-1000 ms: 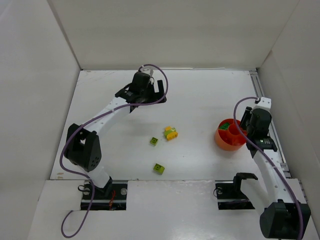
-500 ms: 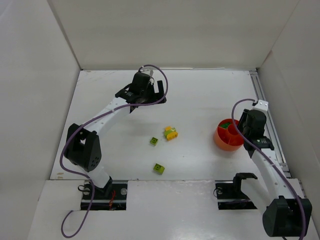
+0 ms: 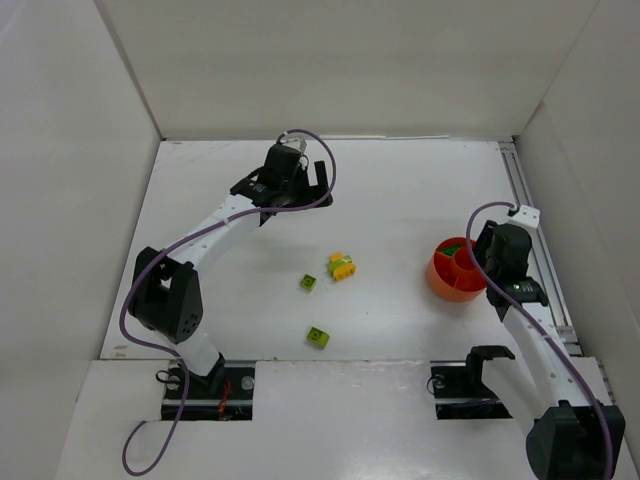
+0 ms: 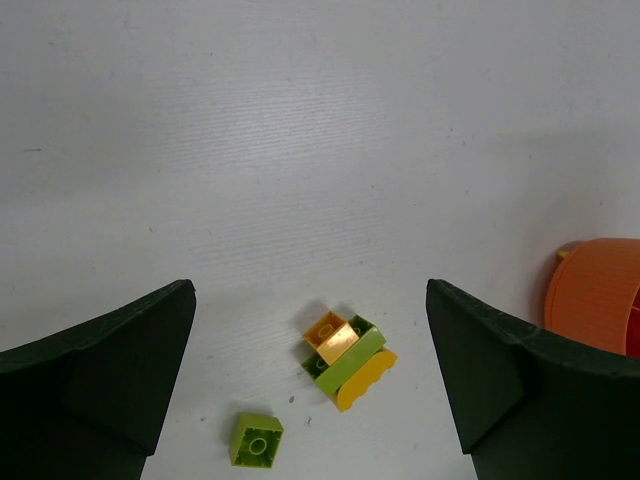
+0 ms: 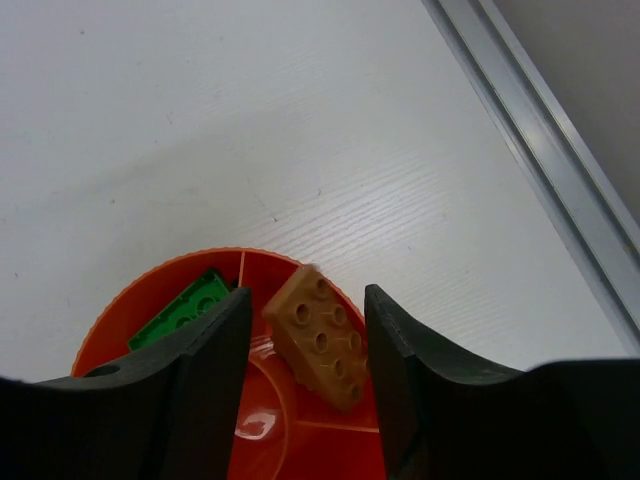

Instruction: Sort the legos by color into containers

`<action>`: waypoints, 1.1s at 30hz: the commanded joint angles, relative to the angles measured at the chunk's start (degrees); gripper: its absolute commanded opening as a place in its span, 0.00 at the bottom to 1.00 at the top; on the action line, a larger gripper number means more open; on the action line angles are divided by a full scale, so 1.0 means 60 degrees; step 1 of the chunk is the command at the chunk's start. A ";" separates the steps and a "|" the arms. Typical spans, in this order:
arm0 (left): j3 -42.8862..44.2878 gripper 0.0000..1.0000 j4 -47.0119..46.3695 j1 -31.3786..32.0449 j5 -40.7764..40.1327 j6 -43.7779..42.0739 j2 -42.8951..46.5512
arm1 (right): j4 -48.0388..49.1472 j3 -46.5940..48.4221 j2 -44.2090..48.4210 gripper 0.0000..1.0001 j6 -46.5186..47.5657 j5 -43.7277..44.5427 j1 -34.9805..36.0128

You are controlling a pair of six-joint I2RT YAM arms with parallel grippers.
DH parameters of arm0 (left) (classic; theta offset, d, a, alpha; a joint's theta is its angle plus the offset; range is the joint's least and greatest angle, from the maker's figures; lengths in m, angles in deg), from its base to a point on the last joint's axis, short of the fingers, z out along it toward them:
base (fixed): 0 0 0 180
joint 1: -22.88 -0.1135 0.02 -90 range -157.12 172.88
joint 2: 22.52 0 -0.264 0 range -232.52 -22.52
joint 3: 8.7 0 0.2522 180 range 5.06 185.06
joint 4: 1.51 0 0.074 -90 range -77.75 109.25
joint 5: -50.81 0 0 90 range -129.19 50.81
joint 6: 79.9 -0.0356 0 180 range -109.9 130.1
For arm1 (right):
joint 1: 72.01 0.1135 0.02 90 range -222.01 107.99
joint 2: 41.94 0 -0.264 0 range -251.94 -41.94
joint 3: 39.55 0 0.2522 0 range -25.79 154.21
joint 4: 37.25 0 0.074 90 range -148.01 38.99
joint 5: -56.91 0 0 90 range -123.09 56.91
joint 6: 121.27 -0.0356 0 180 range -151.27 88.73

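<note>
The fingers of my left gripper will close on the sides of the lime brick [image 3: 308, 282] [image 4: 256, 441] nearest the yellow and lime cluster.
The orange bowl [image 3: 447, 285] stands at the right of the table. My right gripper [image 3: 480, 262] hangs over it, jaws apart. In the right wrist view a brown brick [image 5: 322, 335] lies tilted between my right gripper's [image 5: 307, 293] fingers, over the bowl's rim [image 5: 150, 275]; it is clear of the left finger. A dark green brick [image 5: 185, 310] lies in a compartment. My left gripper [image 3: 283, 192] is wide open and empty, high over the far table. A yellow and lime cluster [image 3: 342, 266] and two lime bricks [image 3: 309, 283] [image 3: 318, 336] lie mid-table.
A metal rail [image 5: 540, 150] runs along the table's right edge, close to the bowl. White walls enclose the table on three sides. In the left wrist view the cluster [image 4: 345, 355], one lime brick [image 4: 258, 438] and the bowl's edge [image 4: 600, 305] show.
My right wrist has shifted slightly toward the near side over the bowl. The left arm and the loose bricks have not moved.
</note>
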 commanded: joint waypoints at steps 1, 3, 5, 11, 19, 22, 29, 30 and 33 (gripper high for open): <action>-0.0054 0.99 -0.0127 -0.0049 -0.0079 0.0006 0.0487 | -0.0174 0.0146 0.0206 0.57 -0.0233 0.0097 0.0130; -0.0054 0.99 -0.0127 -0.0049 -0.0079 0.0006 0.0487 | -0.0392 0.0248 0.0294 0.60 -0.0233 0.0097 0.0130; -0.0054 0.99 -0.0127 0.0038 -0.0079 0.0006 0.0487 | -0.0393 0.0350 0.0382 0.60 -0.0233 0.0097 0.0130; -0.0054 0.99 -0.0127 0.0039 -0.0079 0.0006 0.0574 | -0.0597 0.0745 0.0747 0.61 0.0410 -0.0165 0.0130; -0.0522 1.00 -0.0214 0.0039 0.0126 0.0240 0.0925 | -0.0423 0.1784 0.0632 0.80 0.2913 -0.3137 0.0888; -0.1178 1.00 -0.0316 0.0039 0.0126 0.0474 0.1467 | -0.0321 0.2078 0.0018 0.82 0.3456 -0.3709 0.1782; -0.3272 1.00 -0.0142 0.0140 -0.0107 0.1367 0.2887 | -0.0524 0.3337 -0.2749 0.84 0.4219 -0.2148 0.6173; -0.3538 1.00 -0.0025 0.0228 -0.0253 0.1528 0.3034 | -0.0627 0.3702 -0.3057 0.84 0.4220 -0.2028 0.6369; -0.4520 0.99 0.0064 0.0565 -0.0621 0.2071 0.3343 | -0.0818 0.3953 -0.3894 0.84 0.3869 -0.1925 0.6503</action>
